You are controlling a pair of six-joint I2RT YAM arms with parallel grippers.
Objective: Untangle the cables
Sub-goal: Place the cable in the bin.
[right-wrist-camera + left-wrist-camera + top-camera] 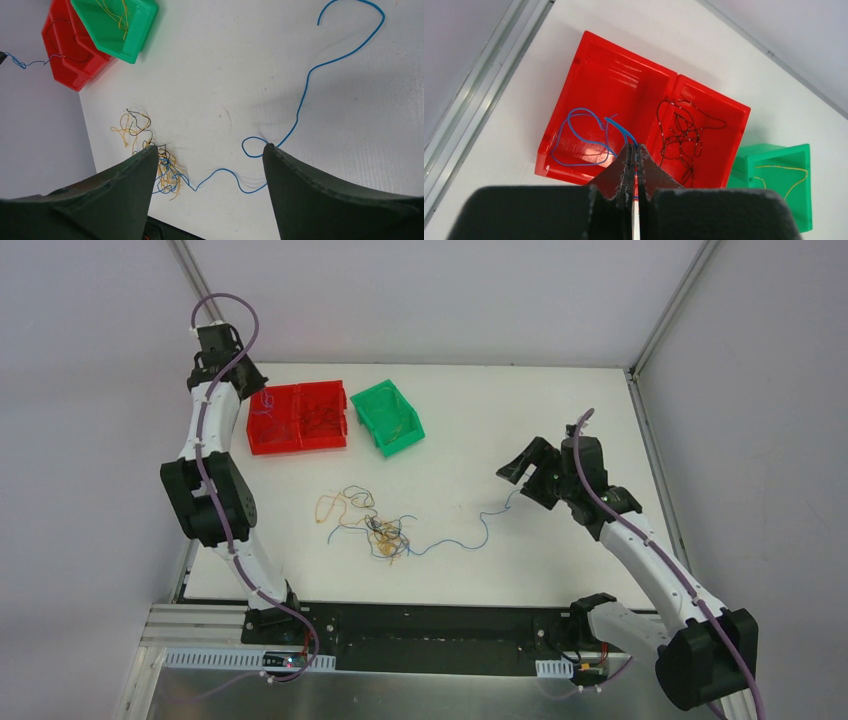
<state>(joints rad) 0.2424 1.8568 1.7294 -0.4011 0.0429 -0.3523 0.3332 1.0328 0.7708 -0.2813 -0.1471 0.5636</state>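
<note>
The robot's right gripper needs to close on the long blue cable at its small loop (508, 507) (277, 146), where the strand crosses itself before the loose end.
A clump of cables (385, 532) in yellow-orange, blue and dark colours lies on the white table, also in the right wrist view (167, 172). One long blue cable (460, 543) trails from it to the right and curves away in the right wrist view (300, 105). My right gripper (525, 472) is open and empty above that cable's far end; the cable passes between its fingers (209, 147). My left gripper (634, 148) is shut on a thin blue cable (579, 135) that hangs into the left compartment of the red bin (297, 445).
The red bin's right compartment holds dark cables (684, 132). A green bin (388, 418) beside it holds yellow-orange wire (784, 175). Aluminium frame rails run along the table's left and right edges. Loose yellow-orange strands (125, 132) lie left of the clump.
</note>
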